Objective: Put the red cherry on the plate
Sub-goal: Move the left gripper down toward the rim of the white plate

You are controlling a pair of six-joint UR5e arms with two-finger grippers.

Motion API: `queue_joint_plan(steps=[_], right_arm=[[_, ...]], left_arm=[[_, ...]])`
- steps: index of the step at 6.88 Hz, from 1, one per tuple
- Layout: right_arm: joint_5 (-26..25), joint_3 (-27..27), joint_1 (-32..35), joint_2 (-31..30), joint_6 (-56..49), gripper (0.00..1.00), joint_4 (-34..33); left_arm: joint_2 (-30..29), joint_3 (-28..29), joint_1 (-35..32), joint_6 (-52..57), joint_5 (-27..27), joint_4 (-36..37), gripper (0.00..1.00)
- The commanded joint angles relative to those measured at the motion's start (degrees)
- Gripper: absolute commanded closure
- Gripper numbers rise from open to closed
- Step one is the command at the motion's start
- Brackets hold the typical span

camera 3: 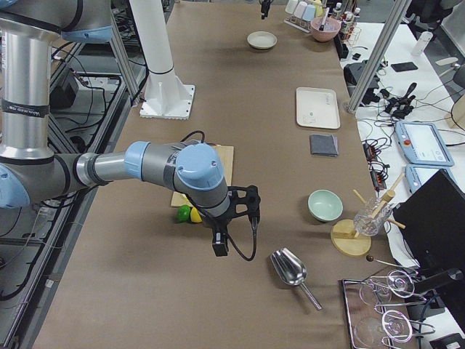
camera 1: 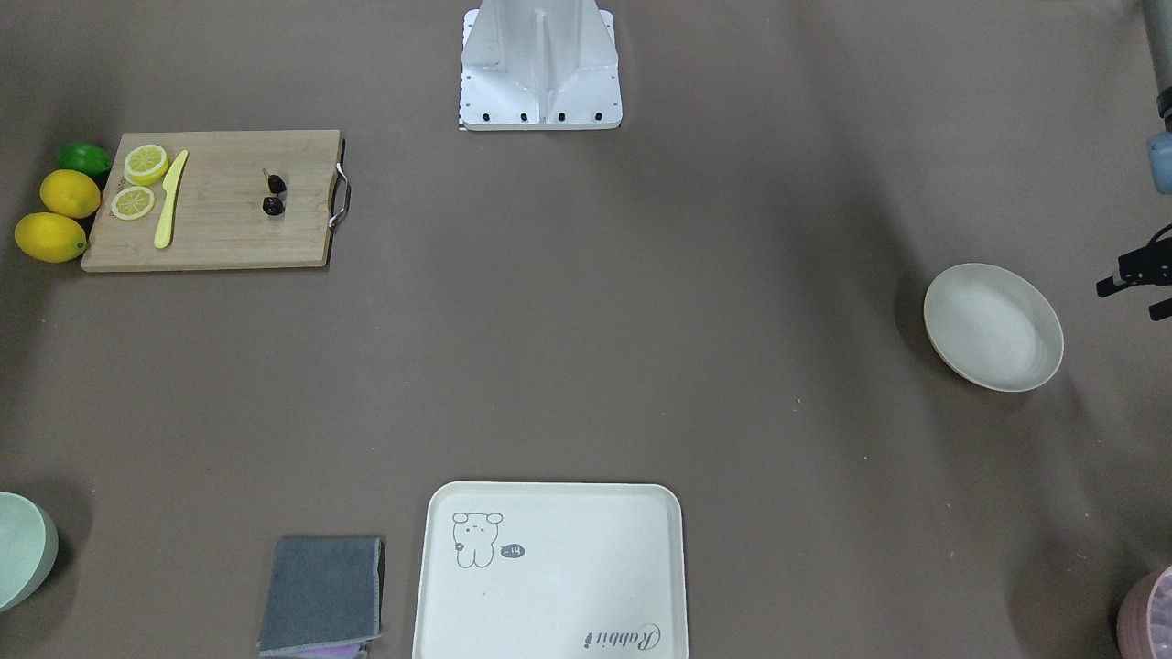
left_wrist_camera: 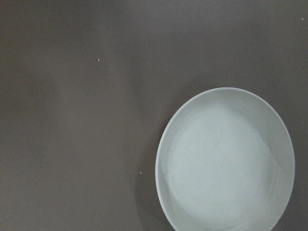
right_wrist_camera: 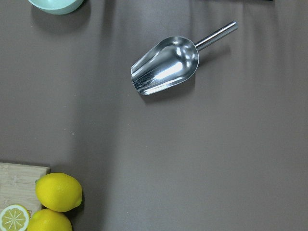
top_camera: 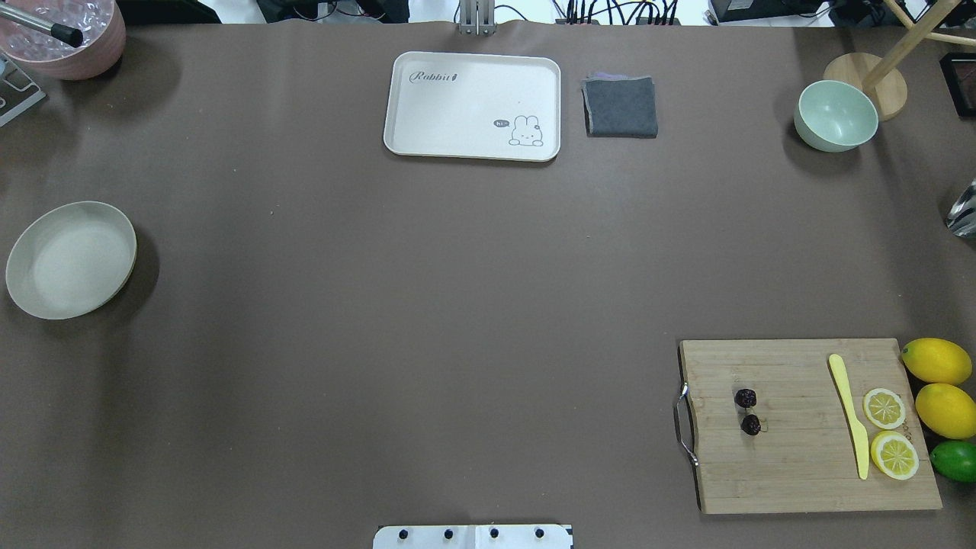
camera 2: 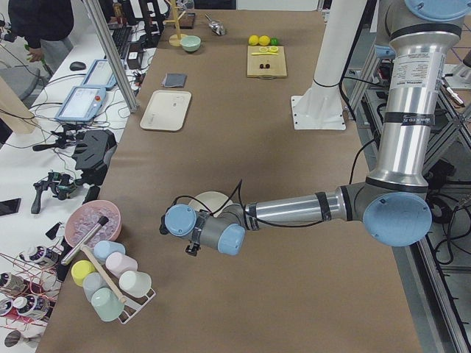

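I will close my left gripper on the rim of the round cream plate (camera 1: 1061,333) (left_wrist_camera: 158,189), on the side nearest that gripper and farthest from the cutting board.
The red cherry (top_camera: 747,412) is a pair of tiny dark cherries lying on the wooden cutting board (top_camera: 793,465), near its handle end; the front view shows the red cherry (camera 1: 273,194) too. Far across the table stands the round cream plate (top_camera: 71,259), with nothing on it. The left wrist view looks straight down on the plate (left_wrist_camera: 226,159). My left gripper (camera 2: 193,247) hovers beside the plate, and it is open. Beyond the lemon end of the board hangs my right gripper (camera 3: 236,211), state unclear. No fingers show in either wrist view.
Lemon slices (top_camera: 888,431), a yellow knife (top_camera: 850,412), whole lemons (top_camera: 942,385) and a lime (top_camera: 955,460) crowd the board's far end. A rabbit tray (top_camera: 473,107), grey cloth (top_camera: 620,107), green bowl (top_camera: 836,116), metal scoop (right_wrist_camera: 166,65) and pink bowl (top_camera: 65,34) ring the table.
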Motion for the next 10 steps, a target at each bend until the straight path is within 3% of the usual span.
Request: queue_joint_plan(steps=[1,2,5,7,8,9,10], right_arm=[[0.0,0.0,-0.1,0.2,-0.1,0.00,0.0],[0.0,0.0,-0.1,0.2,0.0,0.01,0.0],[0.0,0.0,-0.1,0.1,0.0,0.01,0.0],[0.0,0.0,-0.1,0.1,-0.1,0.00,0.0],[0.0,0.1,0.0,0.0,-0.1,0.00,0.0],[0.0,0.1,0.0,-0.1,-0.1,0.00,0.0],[0.0,0.1,0.1,-0.2,-0.1,0.00,0.0]], left_arm=[[0.0,1.9,5.4,-11.6,3.8,-11.4,0.03],[0.0,1.9,8.5,-15.9,7.2,-15.2,0.03],[0.0,2.4,9.1,-17.6,7.4,-17.8,0.12],[0.4,4.8,9.3,-17.6,9.3,-23.2,0.15],[0.7,4.8,9.6,-17.6,9.4,-23.7,0.23],[0.7,4.8,9.7,-17.5,9.4,-23.9,0.50],[0.8,4.9,10.3,-17.5,10.0,-25.7,0.70]])
